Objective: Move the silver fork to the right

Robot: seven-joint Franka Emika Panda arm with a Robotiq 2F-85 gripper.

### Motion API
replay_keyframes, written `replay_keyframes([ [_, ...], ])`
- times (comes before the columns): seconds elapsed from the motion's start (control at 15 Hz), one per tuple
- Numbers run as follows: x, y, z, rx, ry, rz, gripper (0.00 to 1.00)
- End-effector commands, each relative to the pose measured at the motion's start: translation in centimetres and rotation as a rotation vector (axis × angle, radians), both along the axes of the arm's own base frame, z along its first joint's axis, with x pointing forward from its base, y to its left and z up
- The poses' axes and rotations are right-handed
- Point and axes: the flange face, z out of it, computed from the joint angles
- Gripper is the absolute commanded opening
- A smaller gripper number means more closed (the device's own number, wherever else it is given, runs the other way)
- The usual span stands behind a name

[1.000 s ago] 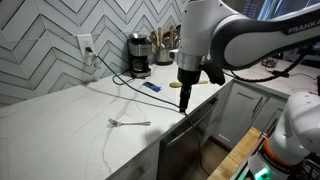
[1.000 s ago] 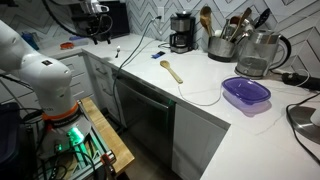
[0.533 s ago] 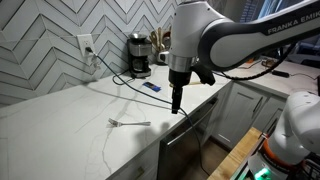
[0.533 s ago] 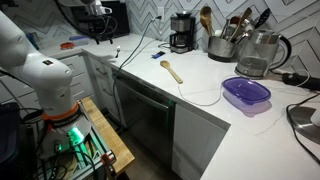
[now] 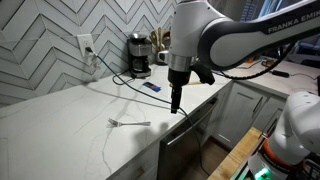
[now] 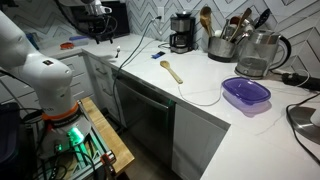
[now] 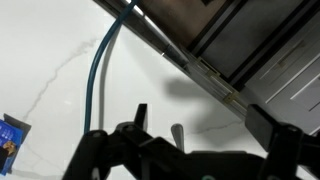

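Next, my gripper needs to go to the head of the silver fork [image 5: 115,123] and close there, where its prongs begin.
The silver fork [image 5: 129,123] lies flat on the white countertop [image 5: 60,120], near its front edge. My gripper [image 5: 176,106] hangs pointing down above the counter, to the right of the fork and apart from it. In the wrist view my gripper [image 7: 205,128] is open and empty, its two dark fingers [image 7: 139,116] spread wide over the bare counter. A rounded grey-brown tip [image 7: 177,133] shows between them. It is the end of the fork's handle.
A small dark-blue flat object [image 5: 150,87] lies behind the gripper and also shows in the wrist view [image 7: 10,142]. A wooden spoon [image 6: 172,71], a dark cable [image 7: 100,70], a coffee maker [image 5: 139,55], a purple lidded bowl [image 6: 245,93] and a kettle [image 6: 262,52] are on the counter.
The arm shifted left towards the fork between one second and half a second ago. It has moved only slightly since. The fork has not moved.
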Motion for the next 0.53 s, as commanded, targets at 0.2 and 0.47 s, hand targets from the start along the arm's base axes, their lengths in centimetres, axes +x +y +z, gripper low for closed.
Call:
replay_keyframes([
  [0.2,1.7,4.8,-2.1,0.039,0.028,0.145,1.00],
  [0.47,4.1,7.4,-3.9,0.060,0.017,0.179,1.00],
])
